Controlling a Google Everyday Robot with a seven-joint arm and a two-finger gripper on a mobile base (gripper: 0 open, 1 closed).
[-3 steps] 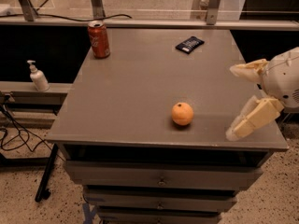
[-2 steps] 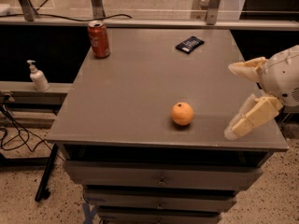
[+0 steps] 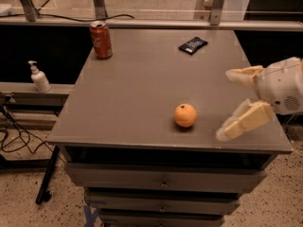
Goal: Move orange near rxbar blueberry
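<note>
My gripper should close around the middle of the orange [image 3: 185, 115] near the front edge of the table, because the orange needs to go to the rxbar blueberry.
The orange [image 3: 185, 115] sits on the grey table [image 3: 137, 98] near its front edge, right of centre. The rxbar blueberry [image 3: 193, 45], a flat dark navy wrapper, lies near the far edge of the table top, a little right of centre. My gripper [image 3: 227, 104] is at the right, above the table's front right part, a short way right of the orange. Its two pale fingers [image 3: 244, 122] are spread wide apart and hold nothing.
A red-orange soda can [image 3: 101, 39] stands upright at the table's far left corner. A soap dispenser [image 3: 40, 78] stands on a low shelf to the left. Cables lie on the floor at the left. Drawers sit below the table top.
My gripper has shifted slightly left toward the orange. The orange, the wrapper and the can have not moved.
</note>
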